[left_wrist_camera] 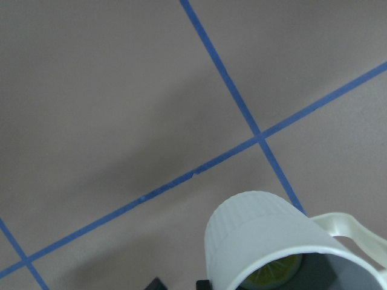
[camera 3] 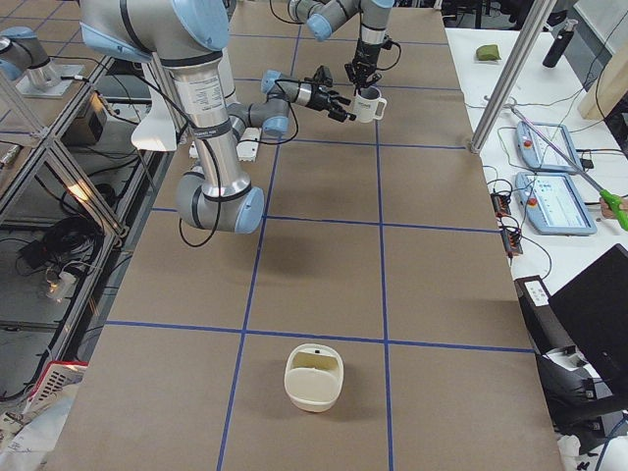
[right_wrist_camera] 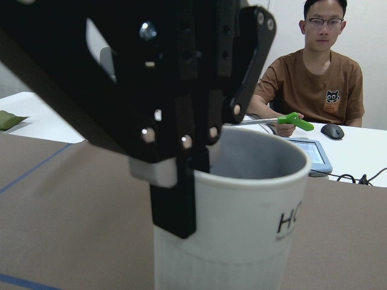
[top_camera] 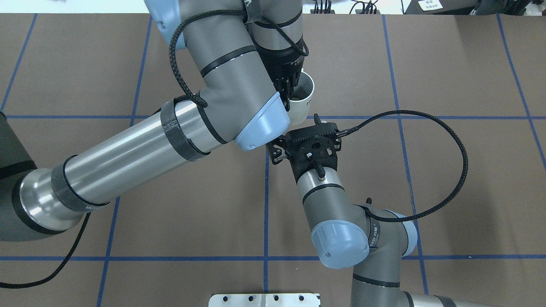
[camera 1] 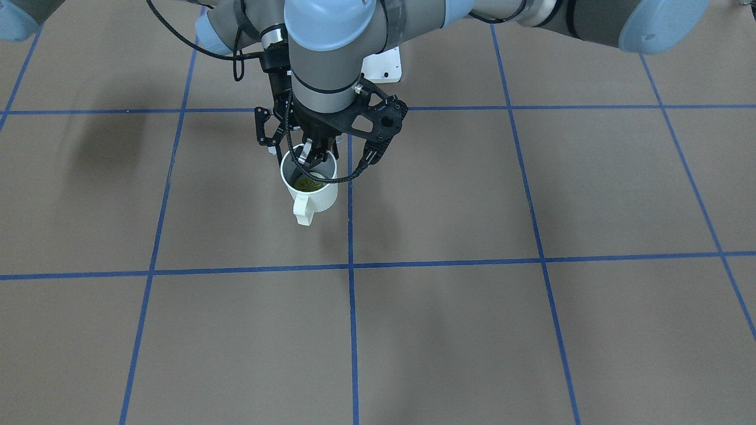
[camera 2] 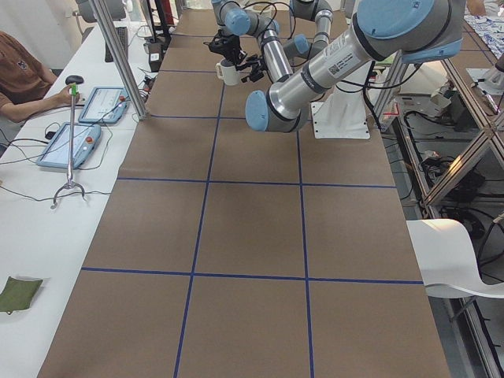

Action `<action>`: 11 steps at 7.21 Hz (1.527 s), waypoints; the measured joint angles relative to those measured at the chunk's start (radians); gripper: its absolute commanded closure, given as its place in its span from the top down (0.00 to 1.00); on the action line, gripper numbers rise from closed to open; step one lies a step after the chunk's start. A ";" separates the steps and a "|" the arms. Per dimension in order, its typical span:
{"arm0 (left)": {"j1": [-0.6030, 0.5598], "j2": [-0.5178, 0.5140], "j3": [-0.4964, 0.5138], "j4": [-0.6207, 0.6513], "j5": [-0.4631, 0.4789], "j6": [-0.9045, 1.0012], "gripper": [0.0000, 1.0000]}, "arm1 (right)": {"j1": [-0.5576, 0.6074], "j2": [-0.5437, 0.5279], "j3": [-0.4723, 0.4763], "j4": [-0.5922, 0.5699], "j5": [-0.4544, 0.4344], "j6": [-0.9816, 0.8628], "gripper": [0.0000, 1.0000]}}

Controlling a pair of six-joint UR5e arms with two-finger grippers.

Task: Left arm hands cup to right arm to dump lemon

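Next, my left gripper lets go of the cup between the fingers of my right gripper point(camera 1: 297, 160), above the table.
The cream-white cup point(camera 1: 318, 200) hangs above the table, handle toward the front camera. My left gripper point(camera 1: 313, 155) comes down from above and is shut on its rim; the overhead view shows it too point(top_camera: 286, 91). The yellow-green lemon point(camera 1: 308, 184) lies inside, also in the left wrist view point(left_wrist_camera: 280, 273). My right gripper point(camera 3: 339, 103) lies level on the robot's side of the cup, open. One linkage finger point(camera 1: 264, 127) shows beside the cup; the other is hidden. The right wrist view shows the cup point(right_wrist_camera: 242, 229) very close, with the left finger point(right_wrist_camera: 178, 199) clamped on the rim.
A cream-white bin point(camera 3: 314, 378) stands on the table toward the robot's right end. The white base plate point(camera 1: 384, 65) is behind the arms. An operator point(right_wrist_camera: 314, 78) sits at a side table across from the robot. Blue tape lines grid the brown tabletop point(camera 1: 531, 330).
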 measured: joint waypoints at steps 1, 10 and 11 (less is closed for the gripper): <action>0.003 -0.001 -0.002 0.001 0.000 -0.006 0.00 | -0.004 -0.002 -0.006 0.018 -0.024 0.011 0.99; 0.030 0.000 -0.018 0.008 -0.032 -0.033 0.00 | -0.007 -0.003 -0.044 0.062 -0.076 0.021 0.98; 0.030 0.001 -0.024 0.011 -0.033 -0.034 0.00 | -0.007 -0.003 -0.048 0.062 -0.080 0.022 0.98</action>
